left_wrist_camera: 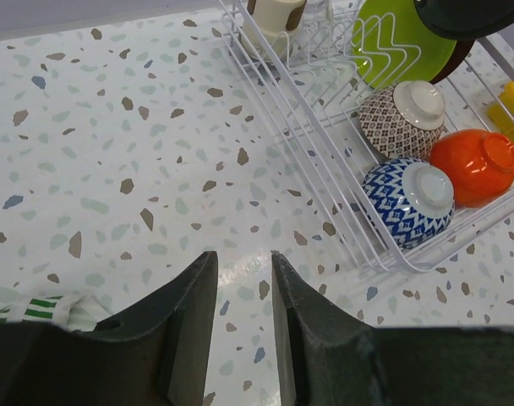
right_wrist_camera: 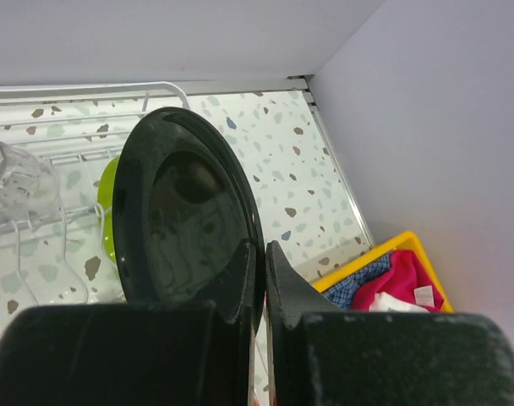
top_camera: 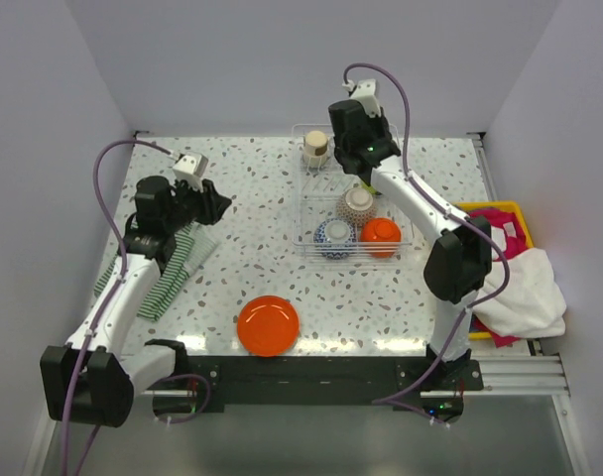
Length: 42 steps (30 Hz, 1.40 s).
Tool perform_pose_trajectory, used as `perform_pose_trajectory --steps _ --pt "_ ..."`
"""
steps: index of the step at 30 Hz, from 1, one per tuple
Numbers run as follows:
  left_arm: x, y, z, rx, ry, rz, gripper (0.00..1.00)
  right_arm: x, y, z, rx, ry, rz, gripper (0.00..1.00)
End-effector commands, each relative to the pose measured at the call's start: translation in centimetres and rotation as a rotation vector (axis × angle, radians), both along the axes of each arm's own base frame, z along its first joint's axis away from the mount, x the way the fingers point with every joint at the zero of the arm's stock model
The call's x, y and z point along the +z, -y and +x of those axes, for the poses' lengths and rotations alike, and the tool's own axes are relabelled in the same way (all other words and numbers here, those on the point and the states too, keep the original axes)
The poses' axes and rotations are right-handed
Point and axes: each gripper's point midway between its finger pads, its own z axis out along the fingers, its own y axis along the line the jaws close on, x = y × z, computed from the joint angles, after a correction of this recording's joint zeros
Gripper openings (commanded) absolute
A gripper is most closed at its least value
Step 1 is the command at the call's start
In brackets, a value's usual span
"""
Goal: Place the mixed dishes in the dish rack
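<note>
The robot's right gripper will release the black plate between the clear glass and the lime green plate point(top_camera: 374, 157) point(right_wrist_camera: 81, 211) in the rack.
My right gripper point(right_wrist_camera: 261, 254) is shut on the rim of the black plate point(right_wrist_camera: 181, 220), held upright over the back of the dish rack point(top_camera: 312, 211), beside the lime green plate point(right_wrist_camera: 109, 222). In the rack stand a beige cup point(top_camera: 315, 149), a brown-patterned bowl point(top_camera: 358, 204), a blue-white bowl point(top_camera: 334, 238) and an orange bowl point(top_camera: 381, 236). An orange plate point(top_camera: 268, 325) lies on the table near the front. My left gripper point(left_wrist_camera: 243, 271) is open and empty over bare table, left of the rack point(left_wrist_camera: 325, 182). A dark red plate shows behind the lime green plate.
A green-white striped cloth point(top_camera: 173, 263) lies under my left arm. A yellow bin point(top_camera: 515, 210) of coloured cloths stands at the right edge, with a white cloth point(top_camera: 525, 293) spilling from it. A clear glass point(right_wrist_camera: 16, 182) stands in the rack's back row. Walls close the back and sides.
</note>
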Motion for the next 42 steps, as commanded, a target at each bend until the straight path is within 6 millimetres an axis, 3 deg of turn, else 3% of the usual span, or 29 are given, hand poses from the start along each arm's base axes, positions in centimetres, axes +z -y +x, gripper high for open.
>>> perform_pose_trajectory --steps 1,18,23,26,27,28,29,32,37,38,40,41,42 --pt "0.6 -0.3 0.0 0.005 0.026 -0.031 0.37 2.8 1.1 1.1 -0.069 0.067 -0.032 0.00" --pt "-1.3 -1.2 0.1 0.021 -0.020 -0.042 0.39 -3.9 0.1 4.7 -0.035 -0.067 -0.145 0.00" --pt "-3.5 0.0 -1.0 -0.073 -0.066 -0.038 0.46 -5.7 0.1 5.4 0.007 -0.092 -0.151 0.00" --pt "-5.5 1.6 -2.8 -0.220 -0.113 -0.036 0.47 -5.9 0.0 5.2 0.019 -0.109 -0.150 0.01" --pt "-6.4 1.8 -3.5 -0.269 -0.134 -0.009 0.47 -6.0 0.1 5.1 0.020 -0.117 -0.149 0.07" --pt "-6.8 2.4 -4.3 -0.334 -0.146 -0.016 0.48 -5.9 0.0 4.7 0.041 -0.133 -0.135 0.22" --pt "-8.0 2.6 -4.6 -0.366 -0.186 -0.011 0.49 -5.9 -0.1 4.4 0.051 -0.144 -0.132 0.30" --pt "-10.3 3.3 -5.8 -0.464 -0.260 0.033 0.50 -5.2 0.3 3.3 0.072 -0.156 -0.114 0.47" --pt "-11.2 4.6 -6.4 -0.545 -0.244 0.122 0.51 -3.4 0.3 0.5 0.126 -0.166 -0.030 0.53" --pt "-11.3 4.8 -6.6 -0.579 -0.219 0.155 0.50 -2.4 -0.6 -0.7 0.188 -0.163 0.013 0.54" --pt "-11.5 5.6 -7.6 -0.632 -0.230 0.183 0.47 -2.6 -1.9 -2.3 0.287 -0.193 0.061 0.56" --pt "-11.6 5.9 -8.0 -0.670 -0.213 0.209 0.45 -3.9 -2.9 -4.0 0.341 -0.230 0.062 0.57" --pt "-11.6 6.0 -8.6 -0.691 -0.224 0.216 0.42 -2.2 -4.6 -5.4 0.460 -0.190 0.122 0.59"
